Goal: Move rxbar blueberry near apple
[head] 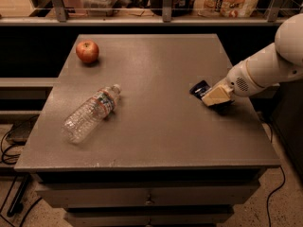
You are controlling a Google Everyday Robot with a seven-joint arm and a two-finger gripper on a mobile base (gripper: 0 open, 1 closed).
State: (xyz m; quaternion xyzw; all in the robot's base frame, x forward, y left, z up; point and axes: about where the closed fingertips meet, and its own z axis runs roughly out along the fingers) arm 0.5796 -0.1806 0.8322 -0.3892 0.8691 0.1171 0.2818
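Note:
The robot's gripper should release the rxbar blueberry next to the red apple [113, 56], just past the cap of the water bottle.
A red apple [87, 51] sits at the far left corner of the grey table [156, 126]. A dark navy rxbar blueberry [200, 88] lies flat near the right edge of the table, both its ends showing, either side of my gripper. My gripper [214, 96] comes in from the right on a white arm and sits low at the bar's middle, covering it. The bar is far from the apple, across the table's width.
A clear plastic water bottle [92, 112] lies on its side at the left middle of the table, between the apple and the front edge. A shelf [161, 18] with packets and boxes runs behind the table. Cables lie on the floor at the left.

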